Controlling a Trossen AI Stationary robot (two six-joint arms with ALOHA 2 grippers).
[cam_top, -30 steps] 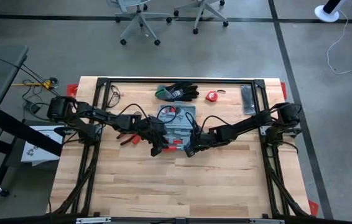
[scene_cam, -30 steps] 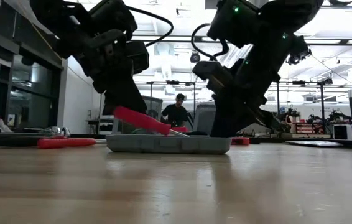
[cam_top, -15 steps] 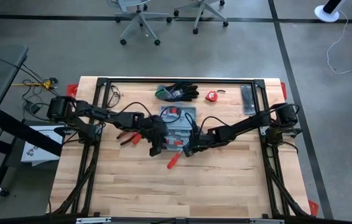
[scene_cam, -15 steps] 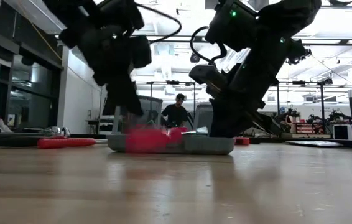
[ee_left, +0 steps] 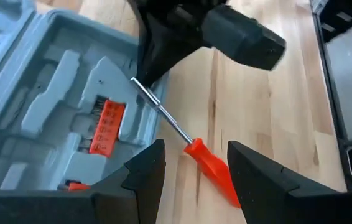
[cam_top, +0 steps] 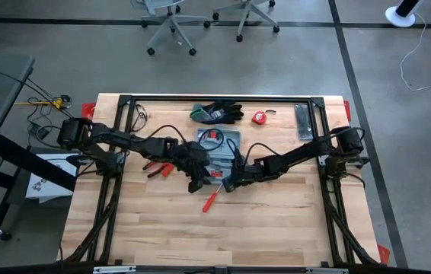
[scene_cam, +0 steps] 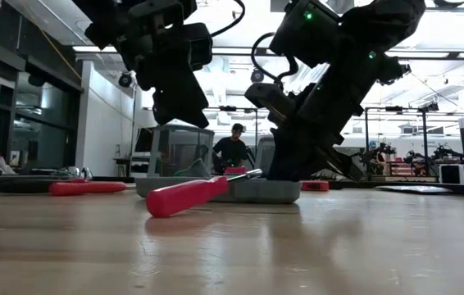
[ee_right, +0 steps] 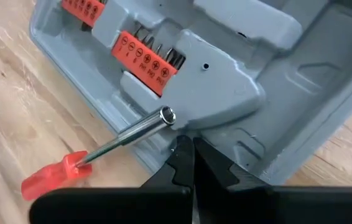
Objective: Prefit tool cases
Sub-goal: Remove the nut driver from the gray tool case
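Note:
Next, I bring my left gripper to the red-handled screwdriver in front of the tool case and close it on the middle of its handle [cam_top: 209, 202] [ee_left: 216, 172].
The grey-blue tool case [cam_top: 219, 144] lies open at the table's middle, with orange bit strips [ee_right: 148, 56] in its recesses. A red-handled screwdriver [cam_top: 211, 199] lies in front of it: the handle [ee_left: 213, 168] is on the table and the shaft's tip [ee_right: 166, 115] leans on the case's near rim. My left gripper [ee_left: 194, 149] hangs open above the screwdriver, clear of it, and stands high in the low view [scene_cam: 179, 98]. My right gripper [ee_right: 191, 146] is shut at the case's near rim, beside the shaft's tip. My right gripper sets its shut fingertips [ee_right: 185, 152] against the case's near rim [ee_right: 163, 146], right beside the screwdriver's tip. It comes slanting down from the table's right side. The case lies flat on the table.
Black-and-green gloves [cam_top: 217, 113], a small red object [cam_top: 259, 117] and a dark flat bar [cam_top: 302, 120] lie along the far edge. Red-handled pliers [cam_top: 154, 167] lie left of the case. Bare wood stretches along the table's near half.
My left gripper has let go of the screwdriver and risen. The screwdriver, held slanting over the case before, has dropped: its handle now lies on the table in front of the case, and its shaft leans on the near rim.

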